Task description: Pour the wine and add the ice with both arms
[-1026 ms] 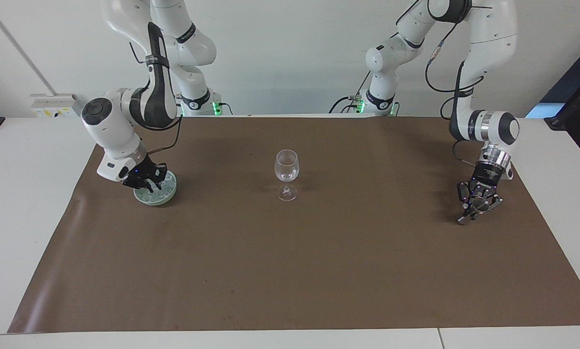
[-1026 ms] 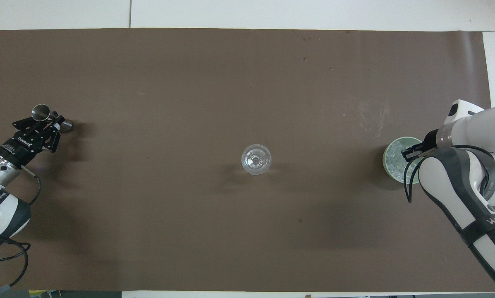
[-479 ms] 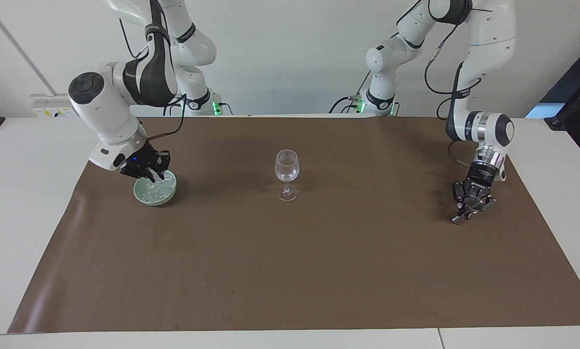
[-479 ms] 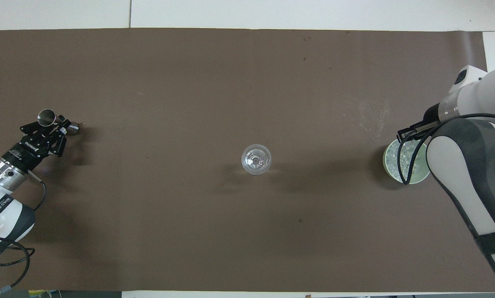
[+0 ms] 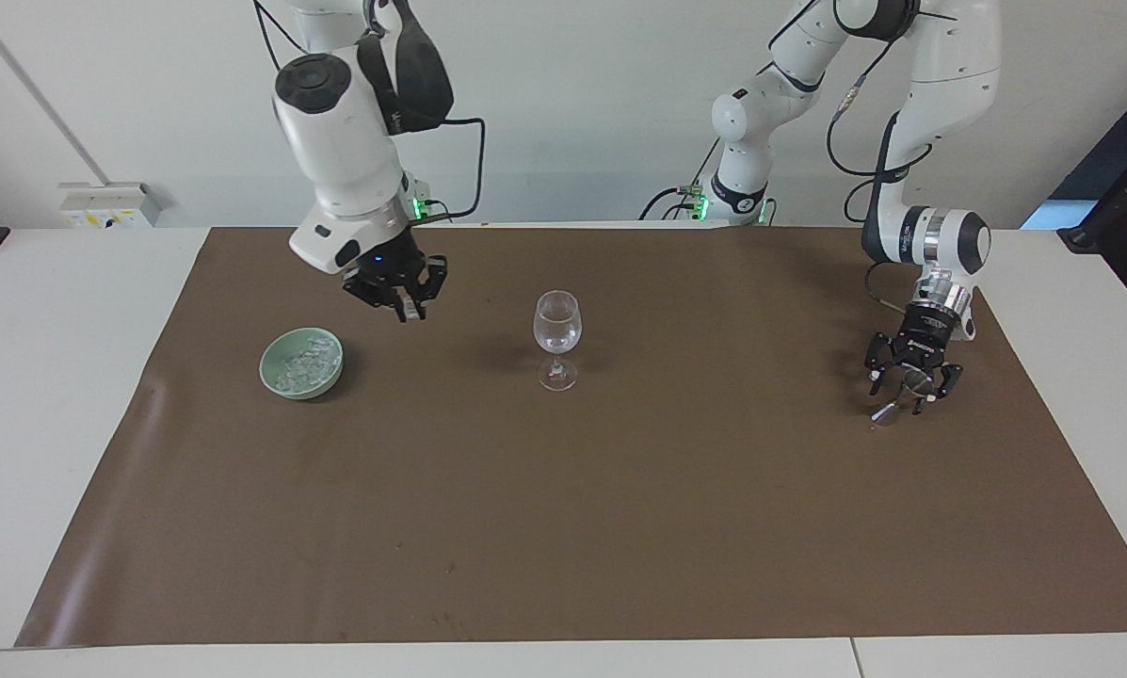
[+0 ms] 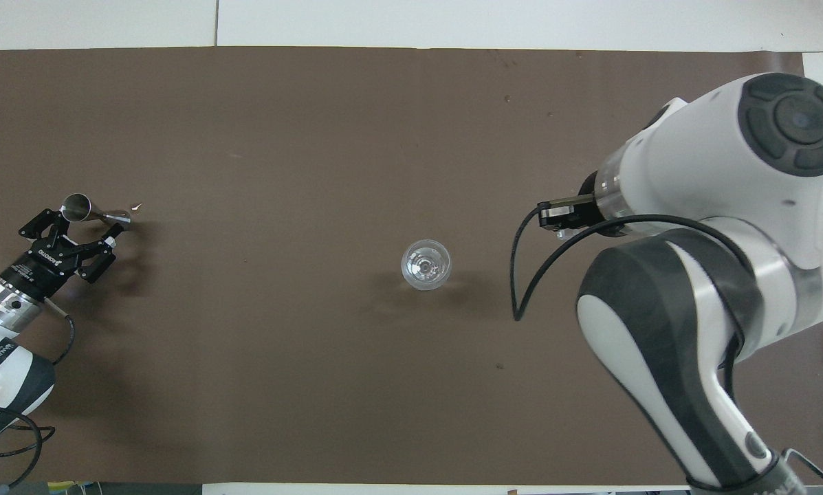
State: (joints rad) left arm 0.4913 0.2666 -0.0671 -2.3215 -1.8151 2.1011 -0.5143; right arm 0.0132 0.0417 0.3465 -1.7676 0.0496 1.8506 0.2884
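Note:
I should release the small ice cube, now raised between bowl and glass, from my right gripper inside the partly filled wine glass (image 6: 425,265) in the middle of the mat.
A partly filled wine glass (image 5: 556,339) stands upright mid-mat; it also shows in the overhead view (image 6: 425,264). A pale green bowl (image 5: 271,379) holding a heap of ice (image 5: 304,365) sits toward the right arm's end, hidden under the arm in the overhead view. My right gripper (image 5: 407,309) is raised over the mat between bowl and glass, shut on a small whitish ice cube; it also shows in the overhead view (image 6: 554,217). My left gripper (image 5: 905,389) is open just above a small metal jigger (image 5: 887,413) lying on its side (image 6: 93,210) at the left arm's end.
A brown mat (image 5: 563,527) covers most of the white table (image 5: 64,311). The raised right arm (image 6: 693,275) covers the mat's end around the bowl in the overhead view.
My right gripper rose out of the bowl and swung toward the wine glass. My left gripper opened and let go of the jigger, which now lies on the mat.

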